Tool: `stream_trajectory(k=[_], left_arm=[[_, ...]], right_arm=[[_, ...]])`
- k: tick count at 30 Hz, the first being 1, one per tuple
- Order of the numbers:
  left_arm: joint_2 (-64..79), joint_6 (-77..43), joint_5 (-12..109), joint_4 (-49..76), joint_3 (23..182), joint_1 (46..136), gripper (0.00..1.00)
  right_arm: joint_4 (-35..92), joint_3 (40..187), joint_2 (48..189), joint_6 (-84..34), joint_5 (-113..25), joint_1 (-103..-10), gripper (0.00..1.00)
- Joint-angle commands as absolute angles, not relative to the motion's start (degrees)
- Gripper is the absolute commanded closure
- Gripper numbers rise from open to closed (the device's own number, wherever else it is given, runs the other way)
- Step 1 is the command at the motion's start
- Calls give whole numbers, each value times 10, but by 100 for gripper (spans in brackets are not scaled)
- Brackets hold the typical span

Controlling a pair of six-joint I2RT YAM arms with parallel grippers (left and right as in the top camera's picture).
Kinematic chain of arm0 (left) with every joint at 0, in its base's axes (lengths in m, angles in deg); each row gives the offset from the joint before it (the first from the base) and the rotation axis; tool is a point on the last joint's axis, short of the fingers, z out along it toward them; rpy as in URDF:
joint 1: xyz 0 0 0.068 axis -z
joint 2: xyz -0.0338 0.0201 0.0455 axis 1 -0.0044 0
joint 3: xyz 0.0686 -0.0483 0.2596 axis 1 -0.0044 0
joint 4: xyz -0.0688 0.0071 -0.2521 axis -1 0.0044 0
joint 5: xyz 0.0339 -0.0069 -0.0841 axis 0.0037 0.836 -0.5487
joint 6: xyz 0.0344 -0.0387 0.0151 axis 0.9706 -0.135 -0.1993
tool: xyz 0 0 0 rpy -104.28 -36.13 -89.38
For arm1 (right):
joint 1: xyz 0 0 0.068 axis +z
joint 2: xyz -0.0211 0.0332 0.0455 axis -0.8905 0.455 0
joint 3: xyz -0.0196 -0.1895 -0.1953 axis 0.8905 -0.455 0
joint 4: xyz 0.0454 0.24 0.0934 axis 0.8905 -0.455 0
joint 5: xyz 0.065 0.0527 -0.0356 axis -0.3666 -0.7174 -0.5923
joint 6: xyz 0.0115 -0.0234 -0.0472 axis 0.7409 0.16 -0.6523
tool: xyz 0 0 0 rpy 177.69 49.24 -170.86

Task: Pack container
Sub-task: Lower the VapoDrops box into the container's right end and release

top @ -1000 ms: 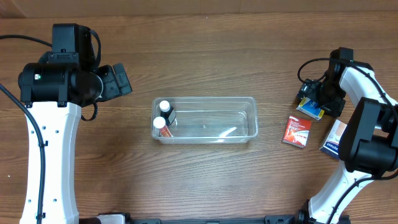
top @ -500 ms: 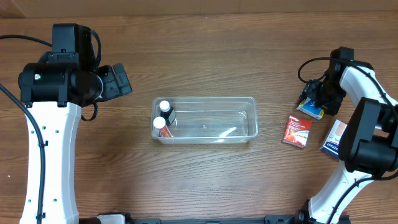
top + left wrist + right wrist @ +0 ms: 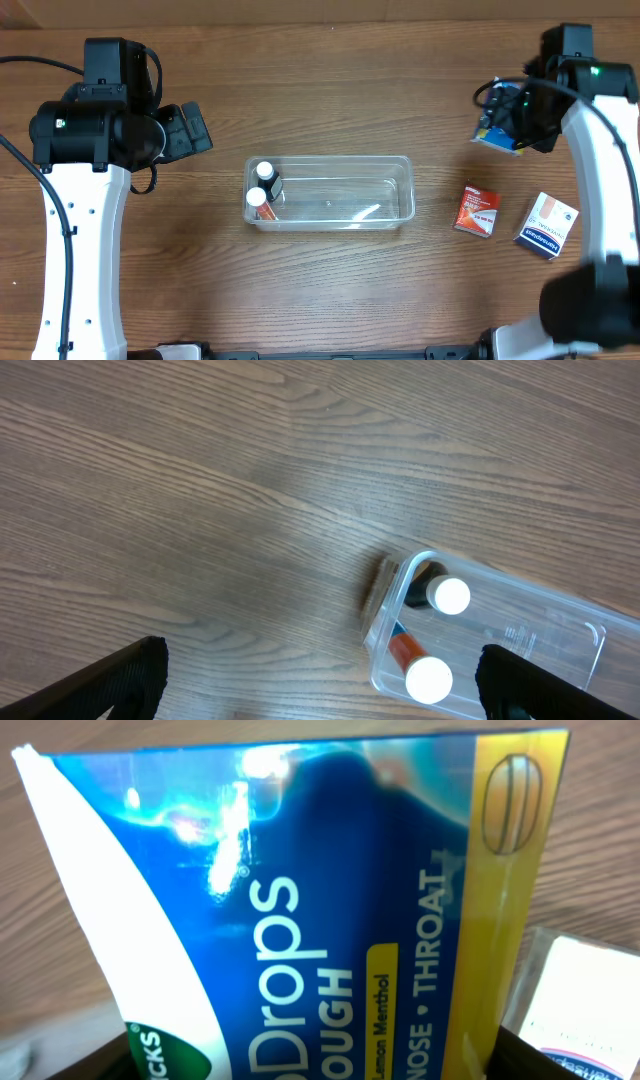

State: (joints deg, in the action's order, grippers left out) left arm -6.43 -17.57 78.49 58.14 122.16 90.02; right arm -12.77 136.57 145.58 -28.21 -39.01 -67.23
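Note:
The robot's right gripper needs to release the cough drops pack inside the clear plastic container's empty end [image 3: 373,197], nearest the red box. The pack is still held above the table.
The clear plastic container [image 3: 330,191] lies at the table's middle with two white-capped bottles [image 3: 263,185] at its left end; it also shows in the left wrist view [image 3: 480,650]. My right gripper [image 3: 505,125] is shut on a blue and yellow cough drops pack [image 3: 320,910], held above the table at the far right, well right of the container. My left gripper [image 3: 320,700] is open and empty, raised above the table left of the container.
A red box [image 3: 478,210] and a white and blue box [image 3: 547,226] lie on the table right of the container, below my right gripper. The white box's corner shows in the right wrist view [image 3: 590,990].
My right gripper has lifted the cough drops pack off the table and moved it up and away from the two boxes. The left arm has not moved.

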Motion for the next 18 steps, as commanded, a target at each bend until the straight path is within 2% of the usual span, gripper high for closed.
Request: stream_trajectory(k=[1, 8, 14, 18], left_arm=[[-67, -163, 781, 579, 1217, 898, 0], [-67, -163, 781, 579, 1217, 898, 0], [-67, -163, 781, 579, 1217, 898, 0], [-67, -163, 781, 579, 1217, 898, 0]], right_arm=[[-162, 1381, 1391, -291, -401, -594, 34], [-179, 1344, 1382, -268, -399, -434, 34], [-103, 1249, 1383, -255, -401, -368, 34], [-33, 1175, 1383, -245, -401, -358, 34]])
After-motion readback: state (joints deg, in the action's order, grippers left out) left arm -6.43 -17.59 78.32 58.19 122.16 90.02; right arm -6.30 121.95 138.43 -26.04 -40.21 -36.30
